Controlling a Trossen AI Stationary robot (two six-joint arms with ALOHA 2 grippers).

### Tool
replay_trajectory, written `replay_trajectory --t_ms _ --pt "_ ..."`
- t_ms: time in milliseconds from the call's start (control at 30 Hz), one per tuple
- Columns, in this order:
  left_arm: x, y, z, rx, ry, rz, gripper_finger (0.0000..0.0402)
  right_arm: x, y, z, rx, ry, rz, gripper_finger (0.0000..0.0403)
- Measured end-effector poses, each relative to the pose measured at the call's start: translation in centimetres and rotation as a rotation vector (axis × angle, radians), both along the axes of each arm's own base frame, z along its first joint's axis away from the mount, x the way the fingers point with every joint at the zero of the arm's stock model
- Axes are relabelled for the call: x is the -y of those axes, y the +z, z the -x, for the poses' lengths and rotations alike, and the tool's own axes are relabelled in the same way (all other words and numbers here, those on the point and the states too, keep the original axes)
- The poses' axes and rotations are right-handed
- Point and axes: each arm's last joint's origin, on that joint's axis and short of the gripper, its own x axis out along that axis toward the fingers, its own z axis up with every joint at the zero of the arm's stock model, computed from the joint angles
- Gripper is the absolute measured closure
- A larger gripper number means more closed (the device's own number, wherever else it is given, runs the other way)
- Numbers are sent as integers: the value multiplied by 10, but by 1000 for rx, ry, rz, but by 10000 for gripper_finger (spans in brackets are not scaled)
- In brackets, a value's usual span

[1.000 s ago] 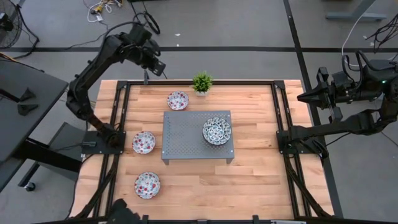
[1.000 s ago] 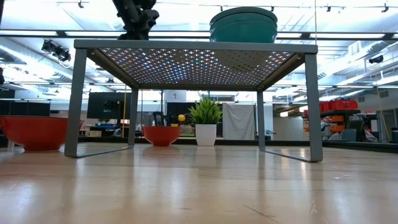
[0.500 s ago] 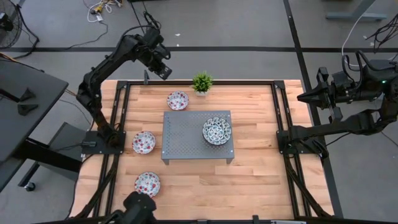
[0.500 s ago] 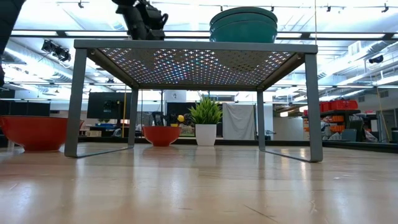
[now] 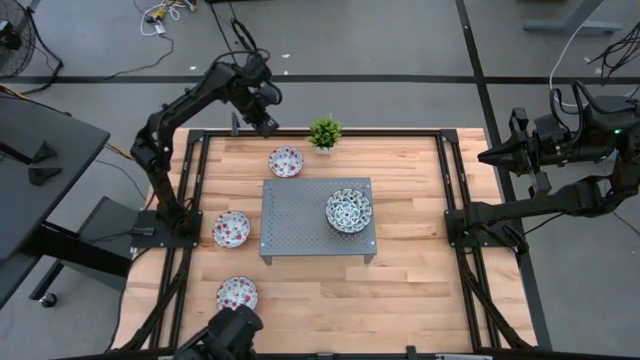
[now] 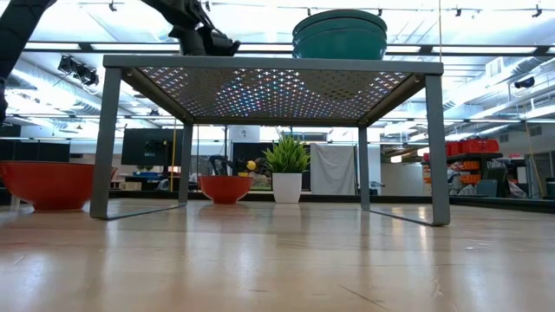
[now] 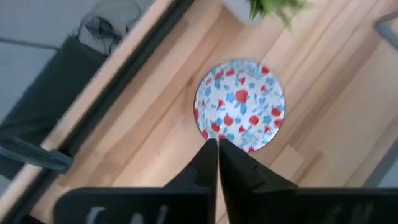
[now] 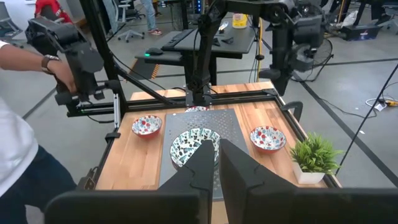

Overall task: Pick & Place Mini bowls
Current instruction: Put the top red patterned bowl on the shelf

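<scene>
The far red-flowered mini bowl is next for my left gripper, which should go to it and grip the bowl's rim (image 5: 270,156) (image 7: 201,127) on the side away from the potted plant.
Three red-flowered mini bowls stand on the wooden table: one at the far left (image 5: 286,161), one at the left (image 5: 232,228), one near the front (image 5: 237,294). A stack of blue-green mini bowls (image 5: 348,210) sits on the grey perforated rack (image 5: 300,215). My left gripper (image 5: 266,123) hangs above the table's far left edge, pointing steeply down, shut, just short of the far red bowl (image 7: 240,106). My right gripper (image 5: 484,156) waits beyond the table's right edge, shut with nothing in it (image 8: 217,149).
A small green potted plant (image 5: 325,132) stands at the far edge, right of the far red bowl. The rack's legs (image 6: 106,139) rise from the table's middle. A person (image 8: 18,143) stands at the near left corner, one hand on a dark handle.
My left gripper has come down and toward the far red bowl, tipping to point more steeply downward. The bowls have stayed where they were. The dark handle has come further into the high view at the near edge.
</scene>
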Motion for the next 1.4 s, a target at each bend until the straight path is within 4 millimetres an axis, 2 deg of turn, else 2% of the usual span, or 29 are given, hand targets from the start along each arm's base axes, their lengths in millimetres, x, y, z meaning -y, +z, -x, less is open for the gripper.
replay_trajectory --t_ms 233,400,600,733,1200,1400 --pt "1 -31 1 -43 12 53 293 0 0 0 0 0 0 373" --pt "-1 -42 2 -35 60 62 230 0 0 0 0 0 0 373" --pt "0 -56 3 -48 61 75 182 0 0 0 0 0 0 373" --pt "1 -63 1 -42 55 77 173 0 0 0 0 0 0 373" --pt "-2 -81 -4 16 66 79 181 0 0 0 0 -1 0 373" --pt "-8 -104 -10 -26 66 135 181 0 0 0 0 -1 0 373"
